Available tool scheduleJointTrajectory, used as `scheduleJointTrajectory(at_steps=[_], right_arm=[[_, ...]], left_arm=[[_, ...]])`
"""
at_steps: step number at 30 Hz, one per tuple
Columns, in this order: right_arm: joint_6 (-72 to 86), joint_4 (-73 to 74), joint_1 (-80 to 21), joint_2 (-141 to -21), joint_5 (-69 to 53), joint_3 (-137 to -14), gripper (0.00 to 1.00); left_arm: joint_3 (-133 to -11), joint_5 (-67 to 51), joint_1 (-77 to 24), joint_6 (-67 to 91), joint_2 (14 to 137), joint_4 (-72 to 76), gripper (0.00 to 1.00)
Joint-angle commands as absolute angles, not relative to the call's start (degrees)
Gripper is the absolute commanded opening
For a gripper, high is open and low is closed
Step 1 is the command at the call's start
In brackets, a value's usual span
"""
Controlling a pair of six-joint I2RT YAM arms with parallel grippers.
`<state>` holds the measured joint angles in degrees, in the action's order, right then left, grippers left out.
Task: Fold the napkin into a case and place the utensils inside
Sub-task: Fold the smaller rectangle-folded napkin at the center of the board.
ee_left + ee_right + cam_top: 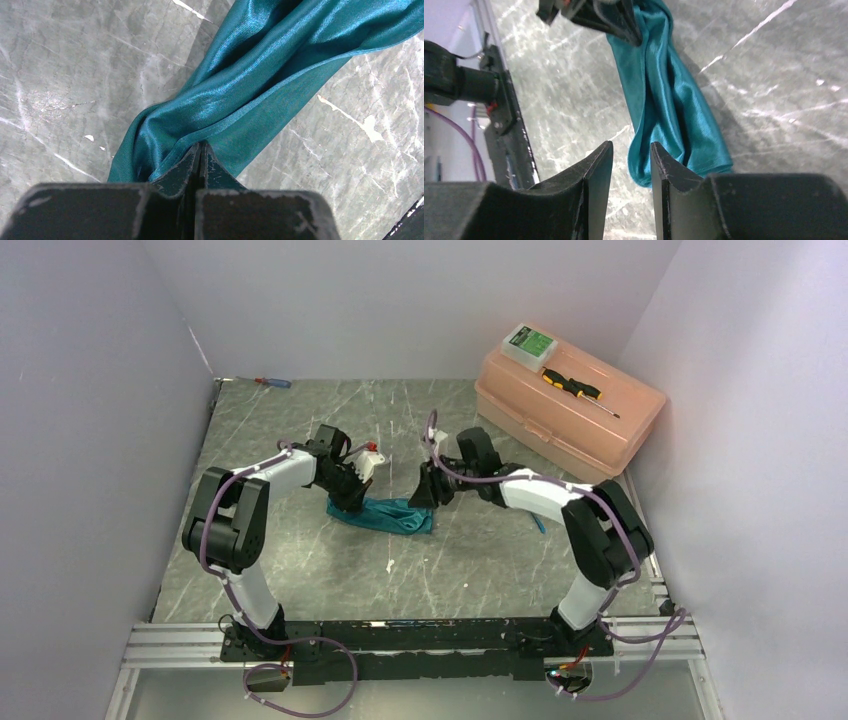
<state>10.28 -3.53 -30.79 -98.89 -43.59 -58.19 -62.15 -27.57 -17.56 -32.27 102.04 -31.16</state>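
The loose hem of the napkin slants past the lower layer at the rounded end, so the robot's right gripper needs to pinch the hem's edge (634,145) there and pull it back across.
The teal napkin (385,515) lies bunched into a long, twisted strip on the marble table between the two arms. My left gripper (352,502) is shut on the napkin's left end; in the left wrist view its tips (201,146) pinch the hem of the cloth (250,85). My right gripper (420,495) hovers at the napkin's right end, open, with nothing between its fingers (631,146). The cloth's rounded end (669,100) lies just past the tips, and the left gripper (624,22) shows at its far end. One thin blue utensil (541,524) lies beside the right forearm.
A pink toolbox (570,410) stands at the back right, carrying a yellow-and-black screwdriver (572,387) and a green-and-white box (529,343). A red-and-blue screwdriver (272,382) lies at the back left corner. Grey walls close in the table on three sides.
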Motion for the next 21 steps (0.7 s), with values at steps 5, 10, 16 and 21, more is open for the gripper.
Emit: scheduleJointTrajectory(at_steps=[5,10,16,21], right_arm=[[8.29,-12.2,-41.3,-89.91,-20.23,-46.54,0.39],[7.74,-18.41,-43.27,-89.88,-18.95,-43.59,0.39],[2.78,-15.33,-43.26,-95.28,-19.12,-49.3,0.38],[0.49,-12.45,-43.18,-98.46,-22.32,-52.06,0.34]], left_arm=[[-60.94,-24.33,-17.32,-32.68,103.42,-32.71,0.03],[-60.56,-24.42,-17.24,-32.44,103.32,-32.58,0.03],[-60.53,-24.56,-17.21,-32.23,103.05,-32.73,0.03],[-60.72,-24.69,-16.98,-32.1,102.98,-32.95,0.03]])
